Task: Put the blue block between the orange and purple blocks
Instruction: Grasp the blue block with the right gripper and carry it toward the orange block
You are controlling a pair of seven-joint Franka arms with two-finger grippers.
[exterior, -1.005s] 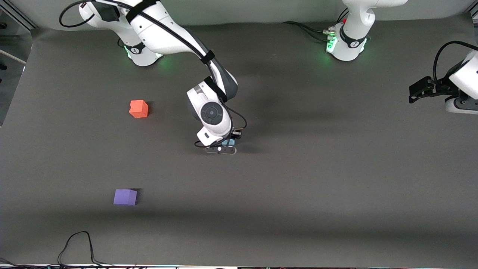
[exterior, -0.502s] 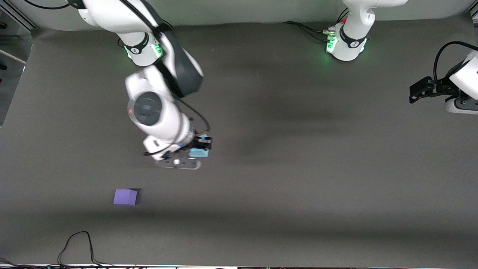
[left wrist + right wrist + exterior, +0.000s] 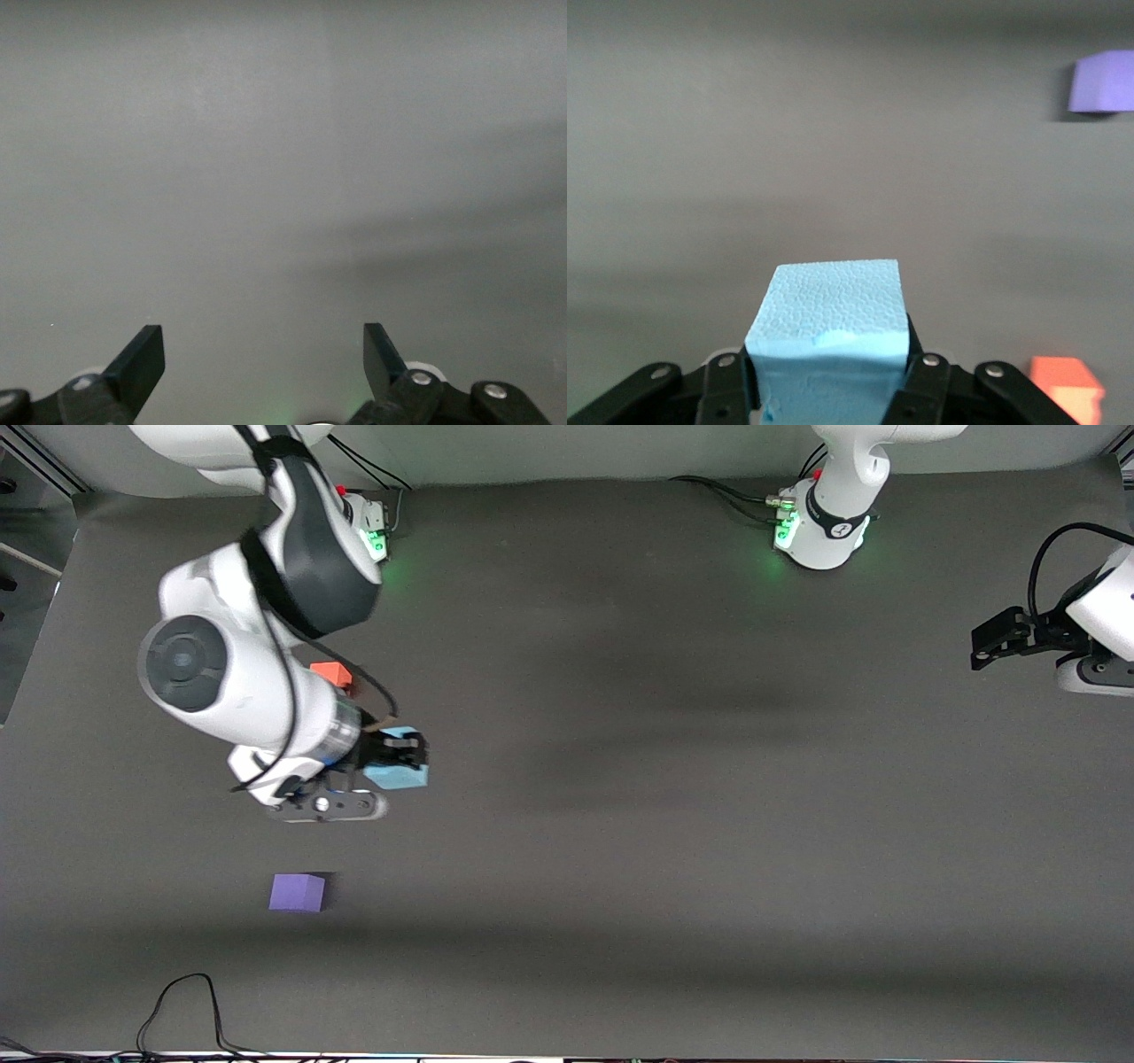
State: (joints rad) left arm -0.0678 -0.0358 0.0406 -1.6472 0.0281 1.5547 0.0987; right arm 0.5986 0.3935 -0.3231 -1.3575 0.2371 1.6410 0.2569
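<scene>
Next, my right gripper lowers the light blue block and lets it go on the mat in line (image 3: 322, 772) (image 3: 1090, 241) between the orange and purple blocks.
My right gripper (image 3: 400, 760) is shut on the light blue block (image 3: 397, 775) and holds it in the air over the mat, between the orange and purple blocks but toward the table's middle. The block fills the jaws in the right wrist view (image 3: 829, 345). The orange block (image 3: 334, 674) lies partly hidden by the right arm; it also shows in the right wrist view (image 3: 1066, 385). The purple block (image 3: 297, 892) lies nearer the front camera and also shows in the right wrist view (image 3: 1102, 81). My left gripper (image 3: 264, 359) is open and empty, waiting at its end of the table (image 3: 990, 638).
A dark grey mat (image 3: 673, 797) covers the table. A black cable (image 3: 182, 1010) loops at the mat's front edge, nearer the camera than the purple block. Both arm bases stand along the back edge.
My right gripper has lifted the blue block off the mat and carried it toward the right arm's end of the table, to beside the orange block. The left arm has not moved.
</scene>
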